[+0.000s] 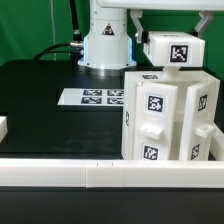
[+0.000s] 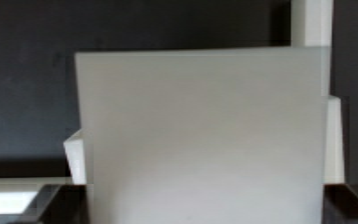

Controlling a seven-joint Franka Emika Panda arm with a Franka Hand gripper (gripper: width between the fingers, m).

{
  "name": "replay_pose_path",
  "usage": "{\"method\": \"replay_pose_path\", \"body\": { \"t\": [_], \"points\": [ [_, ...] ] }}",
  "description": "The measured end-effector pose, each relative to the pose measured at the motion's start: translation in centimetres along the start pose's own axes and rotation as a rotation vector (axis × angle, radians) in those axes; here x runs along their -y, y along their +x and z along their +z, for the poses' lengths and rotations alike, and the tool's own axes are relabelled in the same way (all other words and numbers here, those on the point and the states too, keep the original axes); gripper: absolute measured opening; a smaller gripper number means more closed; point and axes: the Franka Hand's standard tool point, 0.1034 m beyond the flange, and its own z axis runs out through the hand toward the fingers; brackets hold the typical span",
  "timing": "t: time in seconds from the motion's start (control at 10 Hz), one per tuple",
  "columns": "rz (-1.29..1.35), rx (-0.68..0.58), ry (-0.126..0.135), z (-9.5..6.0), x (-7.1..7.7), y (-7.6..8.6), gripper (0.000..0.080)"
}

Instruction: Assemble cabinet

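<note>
The robot's gripper should release the smaller white tagged block on the top of the large white cabinet body point(image 1: 177, 62).
The cabinet body point(image 1: 165, 115) is a large white boxy piece with several black-and-white tags, standing at the exterior view's right. My gripper point(image 1: 166, 34) is shut on a smaller white tagged block point(image 1: 172, 51) and holds it just above the body's top, touching or nearly so. In the wrist view the block's plain white face point(image 2: 197, 130) fills the space between my dark fingers point(image 2: 44, 202), so my gripper point(image 2: 197, 208) is shut on it. Part of the body point(image 2: 73, 150) shows behind the block.
The marker board point(image 1: 95, 97) lies flat on the black table, left of the cabinet body. A small white part point(image 1: 3, 128) sits at the left edge. A white rail point(image 1: 90, 176) runs along the front. The robot base point(image 1: 105, 40) stands at the back.
</note>
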Motion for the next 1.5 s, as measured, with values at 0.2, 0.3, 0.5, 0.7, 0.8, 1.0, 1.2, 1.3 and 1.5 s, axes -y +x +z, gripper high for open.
{"method": "replay_pose_path", "body": {
  "t": [0.2, 0.3, 0.5, 0.7, 0.8, 1.0, 1.2, 1.3, 1.5],
  "points": [
    [0.054, 0.014, 0.031, 0.1, -0.2, -0.5, 0.0564],
    [0.048, 0.016, 0.032, 0.1, 0.1, -0.8, 0.0564],
    [0.048, 0.016, 0.032, 0.1, 0.3, -0.8, 0.0564],
    [0.050, 0.012, 0.031, 0.3, 0.8, -0.6, 0.0564],
    [0.049, 0.014, 0.029, 0.8, 0.8, -0.6, 0.0564],
    [0.048, 0.021, 0.025, 1.8, 0.9, -0.6, 0.0564],
    [0.048, 0.021, 0.025, 1.8, 0.9, -0.6, 0.0564],
    [0.047, 0.021, 0.025, 1.8, 0.8, -0.6, 0.0564],
    [0.047, 0.021, 0.025, 1.8, 0.8, -0.6, 0.0564]
  ]
}}
